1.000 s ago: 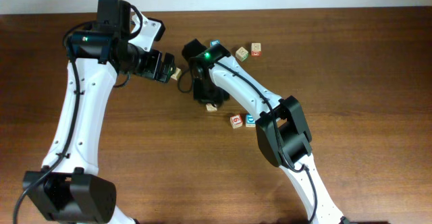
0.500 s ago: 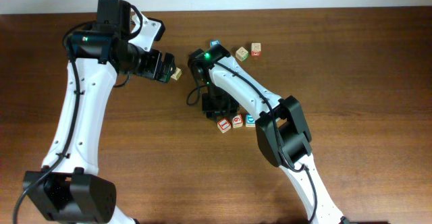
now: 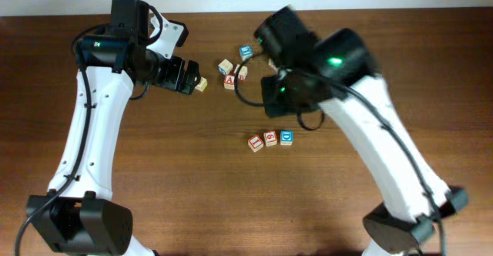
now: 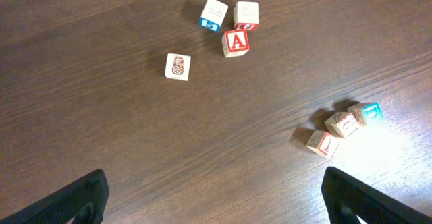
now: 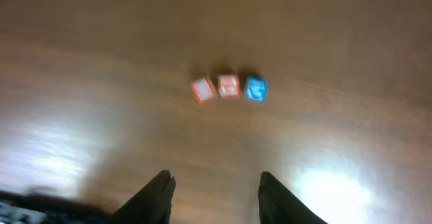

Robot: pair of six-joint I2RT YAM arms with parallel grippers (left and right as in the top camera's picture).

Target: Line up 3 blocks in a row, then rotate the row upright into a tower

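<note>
The robot's right gripper needs to next close beside the outer side [image 3: 249,144] [image 5: 194,92] of the tilted red-printed cube, at the end of the row away from the blue-printed cube.
The 3 blocks lie in a short row on the table: a red-printed cube [image 3: 255,143], a second red-printed cube [image 3: 270,138] and a blue-printed cube [image 3: 286,137]. The right wrist view looks down on them from well above, blurred: red [image 5: 202,90], red [image 5: 228,86], blue [image 5: 256,89]. My right gripper [image 5: 214,193] is open, with nothing between its fingers. In the overhead view it [image 3: 271,102] hovers high behind the row. My left gripper [image 4: 219,204] is wide open over bare wood at the back left [image 3: 185,77]. It sees the row [image 4: 341,124] off to its right.
Behind the row sits a loose cluster: the red "A" cube [image 3: 229,81], a blue-printed cube [image 3: 246,52] and two pale cubes [image 3: 225,67] [image 3: 241,72]. A pineapple-printed cube [image 4: 177,67] lies close to the left gripper. The raised right arm hides part of the back of the table.
The right gripper set a red-printed cube at the left end of the row, opened, then rose up and away to the right. The left arm has not moved.
</note>
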